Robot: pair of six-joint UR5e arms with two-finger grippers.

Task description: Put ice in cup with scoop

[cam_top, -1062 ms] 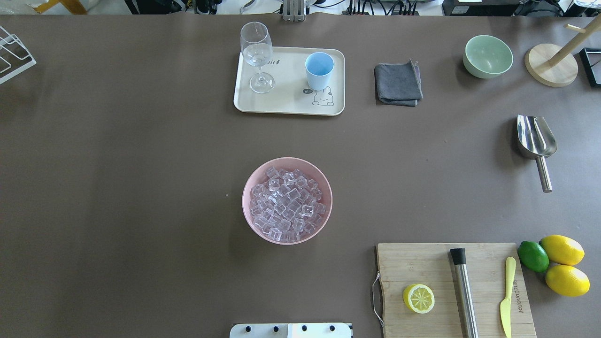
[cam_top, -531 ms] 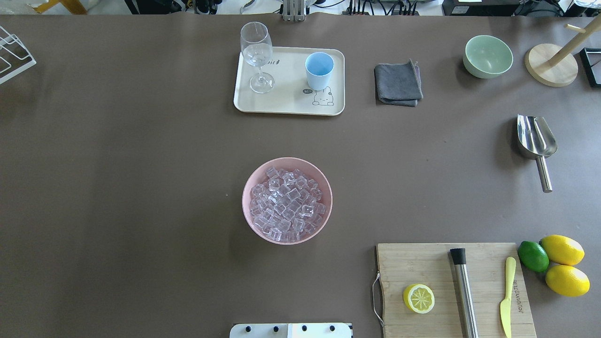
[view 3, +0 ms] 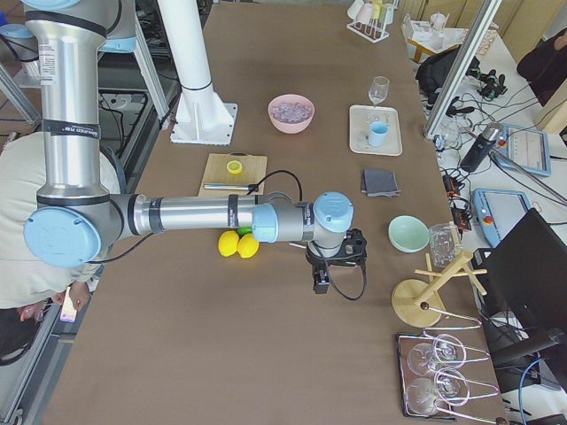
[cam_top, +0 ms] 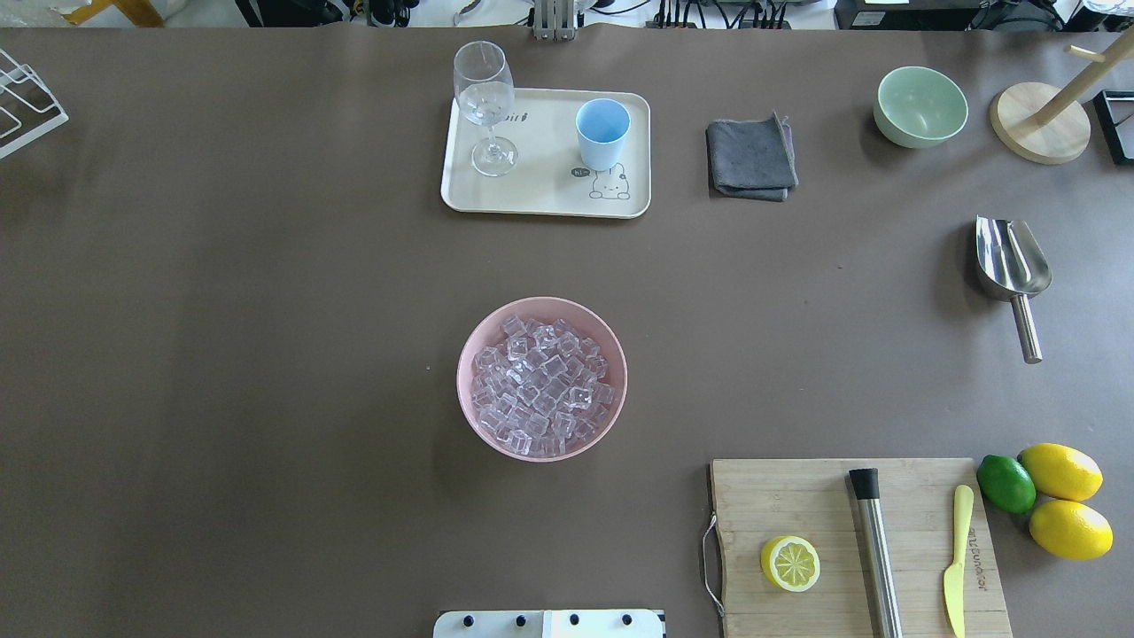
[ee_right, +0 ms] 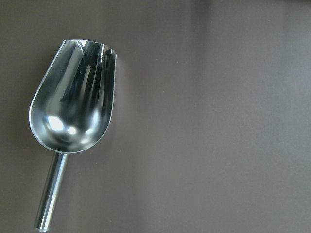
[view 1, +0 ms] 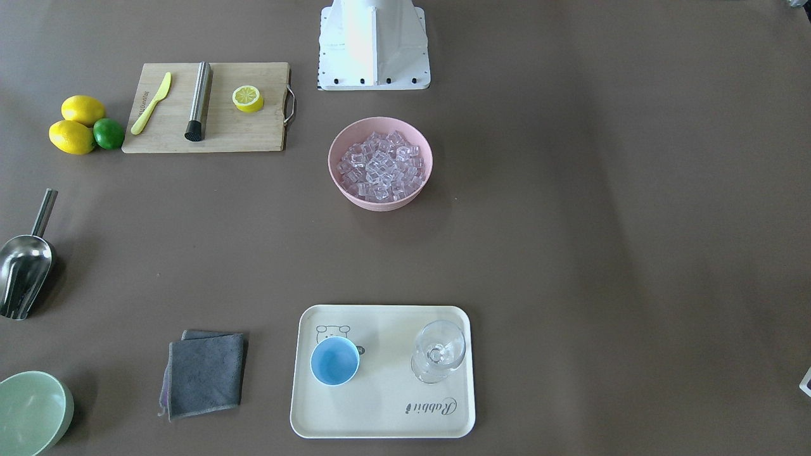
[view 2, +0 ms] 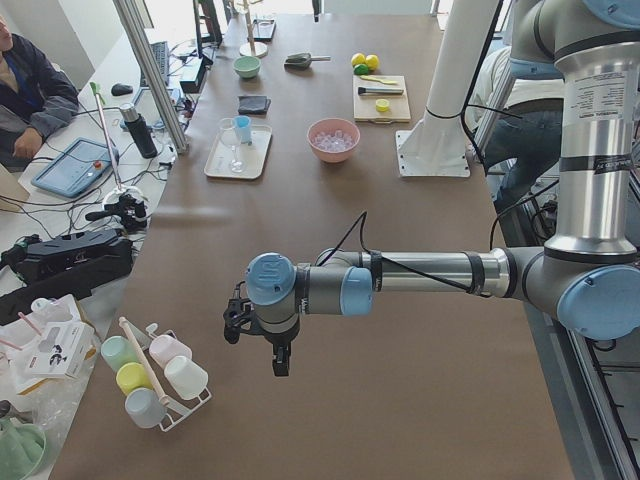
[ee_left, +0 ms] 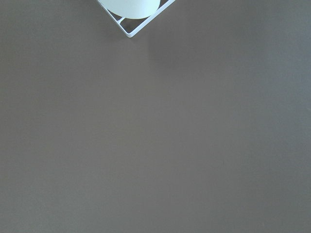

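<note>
The robot's right gripper needs to next move to the middle of the steel scoop's handle (view 1: 45,209) (ee_right: 51,195) and close there, so that the scoop's bowl stays free for ice.
The steel scoop (cam_top: 1012,261) lies on the table at the right, handle toward the robot; it also shows in the front view (view 1: 22,269) and the right wrist view (ee_right: 73,111). The ice (cam_top: 540,381) fills a pink bowl (cam_top: 469,354) at the table's middle. The light-blue cup (cam_top: 602,133) stands upright on a cream tray (cam_top: 545,199). My right gripper (view 3: 323,282) hangs over the scoop's area. My left gripper (view 2: 280,362) hangs over bare table at the left end. Both show only in the side views, so I cannot tell whether they are open or shut.
A stemmed glass (cam_top: 485,106) stands on the tray beside the cup. A grey cloth (cam_top: 751,159), a pale-green bowl (cam_top: 920,106) and a wooden stand (cam_top: 1041,120) sit at the far right. A cutting board (cam_top: 855,549) with a half lemon, steel rod and knife lies near the right front.
</note>
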